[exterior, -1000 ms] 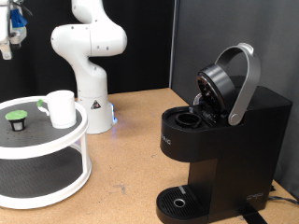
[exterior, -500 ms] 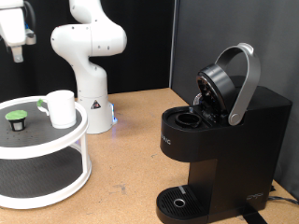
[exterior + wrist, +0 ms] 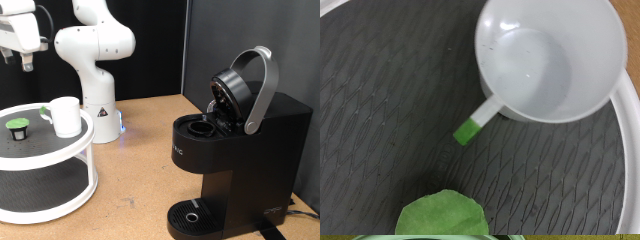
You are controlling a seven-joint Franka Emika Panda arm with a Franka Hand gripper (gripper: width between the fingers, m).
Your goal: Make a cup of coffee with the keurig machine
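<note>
I will next move my gripper to the small dark pod beside the white cup and close it on the pod's green top [image 3: 17, 123] [image 3: 444, 214].
The white cup [image 3: 66, 116] stands upright on the top shelf of a round two-tier stand [image 3: 88, 148] at the exterior view's left. In the wrist view the cup [image 3: 550, 60] is empty and its handle has a green tip. A small dark pod with a green top [image 3: 17, 128] sits beside it and also shows in the wrist view [image 3: 442, 212]. My gripper [image 3: 15, 60] hangs high above the stand with its fingers apart and nothing between them. The black keurig machine [image 3: 250, 160] stands at the right with its lid raised and its pod chamber [image 3: 203, 128] exposed.
The arm's white base [image 3: 97, 105] stands behind the stand on the wooden table [image 3: 140, 190]. The stand's top has a black mesh mat [image 3: 390, 110]. A black backdrop is behind. The machine's round drip tray [image 3: 190, 215] is near the bottom edge.
My gripper has moved to the exterior view's right and slightly down, coming over the stand. The cup, the pod and the machine have not moved.
</note>
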